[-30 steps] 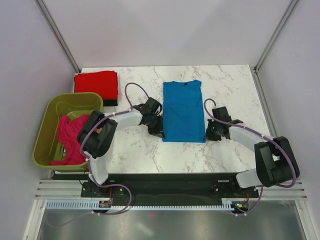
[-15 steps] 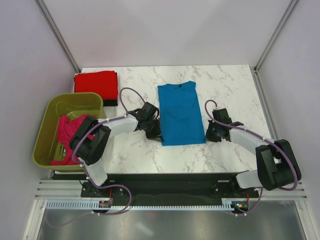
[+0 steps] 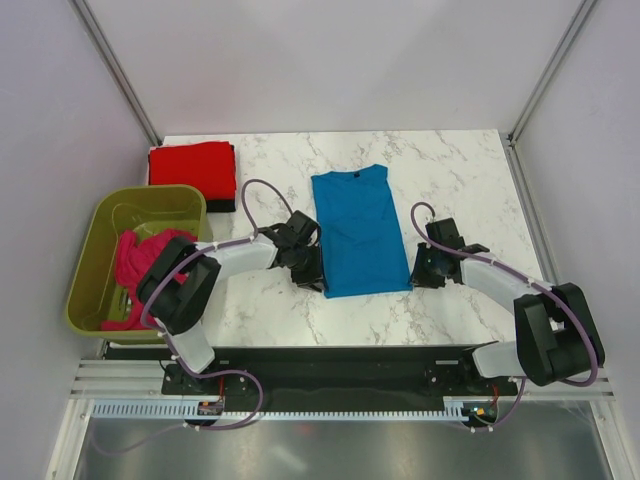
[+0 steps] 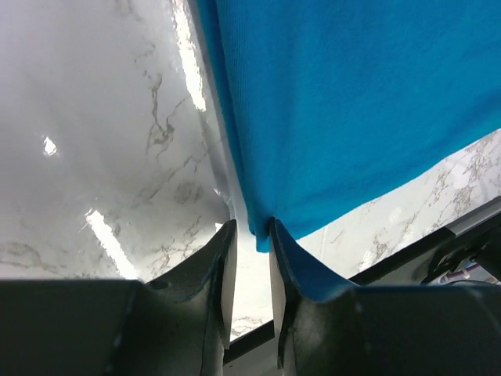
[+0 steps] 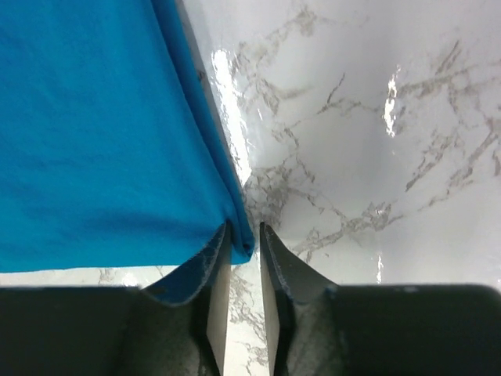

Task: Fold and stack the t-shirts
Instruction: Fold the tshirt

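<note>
My right gripper will pinch the t-shirt's corner [image 3: 407, 288] beside the slanting near edge of the blue t-shirt and pull that edge straight before folding toward the collar.
A bright blue t-shirt [image 3: 360, 230] lies flat on the marble table as a long strip, collar at the far end. My left gripper [image 3: 317, 281] is letting go of its near left corner, which sits between the fingertips in the left wrist view [image 4: 250, 233]. My right gripper [image 3: 419, 274] is letting go of the near right corner, seen in the right wrist view [image 5: 244, 237]. A folded red t-shirt [image 3: 192, 168] lies at the back left. A crumpled magenta-pink t-shirt [image 3: 140, 275] sits in the tub.
An olive-green plastic tub [image 3: 95, 232] stands on the table's left end. A dark layer shows under the red t-shirt. Bare marble table [image 3: 460, 180] lies right of the blue t-shirt. Frame posts rise at both back corners.
The blue t-shirt has slid left and towards the near edge, turning slightly, with both grippers at its near corners moving with it.
</note>
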Robot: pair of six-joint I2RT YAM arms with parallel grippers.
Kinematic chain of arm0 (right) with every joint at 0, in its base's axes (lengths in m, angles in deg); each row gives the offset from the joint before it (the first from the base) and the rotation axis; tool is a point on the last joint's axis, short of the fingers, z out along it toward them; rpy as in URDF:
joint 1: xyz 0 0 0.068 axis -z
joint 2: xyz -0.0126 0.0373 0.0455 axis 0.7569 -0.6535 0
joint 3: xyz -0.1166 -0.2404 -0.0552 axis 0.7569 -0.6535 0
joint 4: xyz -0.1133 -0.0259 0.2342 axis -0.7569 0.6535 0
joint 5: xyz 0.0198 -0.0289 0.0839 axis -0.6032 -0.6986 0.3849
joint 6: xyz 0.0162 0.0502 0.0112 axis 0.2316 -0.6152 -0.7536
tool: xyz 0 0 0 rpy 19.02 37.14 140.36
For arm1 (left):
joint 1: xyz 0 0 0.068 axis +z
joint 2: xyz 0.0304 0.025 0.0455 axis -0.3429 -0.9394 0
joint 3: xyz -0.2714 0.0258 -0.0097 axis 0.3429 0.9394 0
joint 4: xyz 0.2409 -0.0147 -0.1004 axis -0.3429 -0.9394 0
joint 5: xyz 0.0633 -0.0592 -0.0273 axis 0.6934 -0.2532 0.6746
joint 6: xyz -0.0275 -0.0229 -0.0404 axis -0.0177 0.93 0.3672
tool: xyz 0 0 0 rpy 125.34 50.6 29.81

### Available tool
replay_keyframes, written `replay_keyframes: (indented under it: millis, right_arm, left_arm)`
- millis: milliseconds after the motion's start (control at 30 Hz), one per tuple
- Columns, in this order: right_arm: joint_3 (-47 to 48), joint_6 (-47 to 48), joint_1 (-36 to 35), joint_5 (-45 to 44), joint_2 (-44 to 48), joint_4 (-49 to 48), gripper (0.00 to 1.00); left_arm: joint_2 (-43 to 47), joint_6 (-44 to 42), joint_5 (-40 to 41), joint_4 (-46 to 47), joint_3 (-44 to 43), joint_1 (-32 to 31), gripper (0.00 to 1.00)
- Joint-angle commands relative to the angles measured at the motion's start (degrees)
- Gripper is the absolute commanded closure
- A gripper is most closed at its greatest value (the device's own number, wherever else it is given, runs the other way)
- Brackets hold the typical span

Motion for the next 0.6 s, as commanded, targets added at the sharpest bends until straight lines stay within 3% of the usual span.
replay_keyframes:
  millis: [0,133,567]
  right_arm:
    - [2.62,1.36,-0.09,1.04,1.27,4.65,0.70]
    - [3.24,2.07,-0.09,2.54,0.22,4.56,0.68]
    - [0.60,2.95,-0.09,3.59,-1.72,2.72,0.73]
  left_arm:
    - [4.22,1.87,2.21,-1.31,0.72,-0.45,0.69]
    - [3.71,3.45,1.16,-1.05,1.08,-1.24,0.66]
    - [1.33,4.51,1.86,-1.92,1.78,-2.12,0.68]
